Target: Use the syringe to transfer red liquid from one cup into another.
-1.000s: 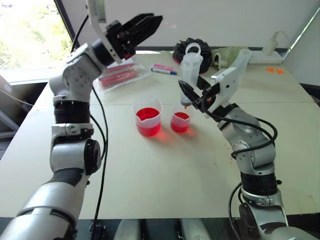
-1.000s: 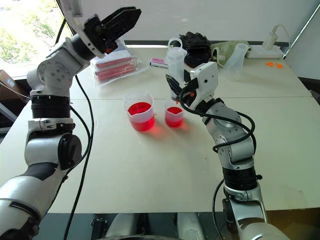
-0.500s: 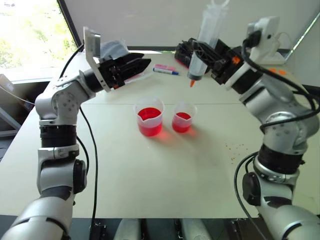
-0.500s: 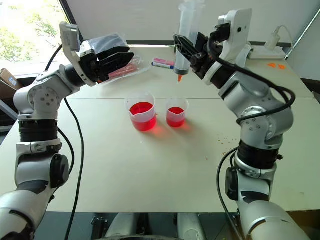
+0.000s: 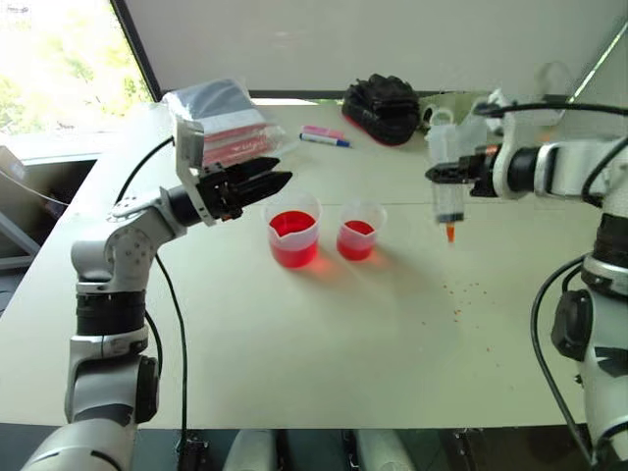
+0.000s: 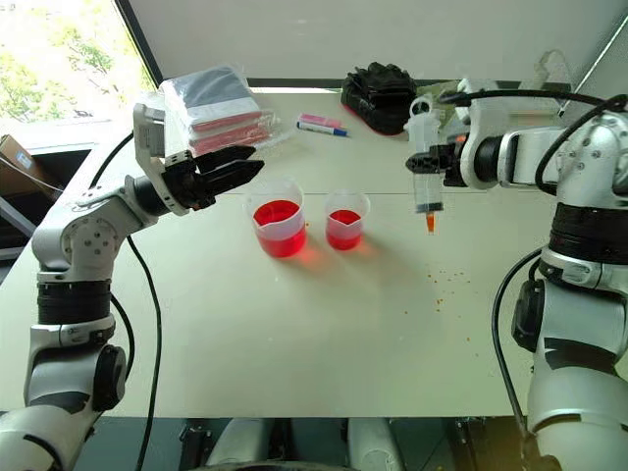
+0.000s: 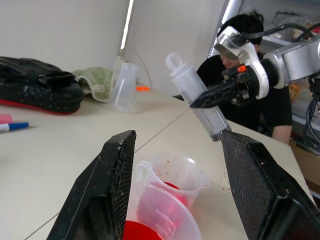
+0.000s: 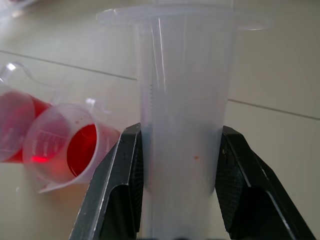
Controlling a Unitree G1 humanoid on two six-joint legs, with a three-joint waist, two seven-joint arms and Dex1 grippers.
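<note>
Next, I release the syringe from my right gripper on the table (image 5: 430, 248) between the smaller cup and the small red drops. The syringe now hangs upright above the table.
The syringe (image 5: 446, 182) hangs upright with its orange nozzle down, above the table to the right of the cups. My right gripper (image 5: 440, 175) is shut on its clear barrel (image 8: 182, 100). The larger spouted cup (image 5: 292, 232) and the smaller cup (image 5: 360, 230) stand side by side mid-table, each holding red liquid (image 5: 290, 225). My left gripper (image 5: 263, 183) is open, hovering just left of the larger cup's rim with nothing between its fingers (image 7: 105, 195). In the left wrist view both cups (image 7: 175, 172) sit between the jaws.
A black padded mitt (image 5: 383, 98), marker pens (image 5: 322, 135) and a plastic packet (image 5: 228, 123) lie at the back. A frosted jug (image 7: 122, 86) stands behind the syringe. Small red drops (image 5: 461, 289) dot the table on the right. A person (image 7: 260, 95) sits beyond the table.
My right arm has swung the syringe from above the smaller cup out to the right and turned it upright. The left gripper has sunk towards the larger cup.
</note>
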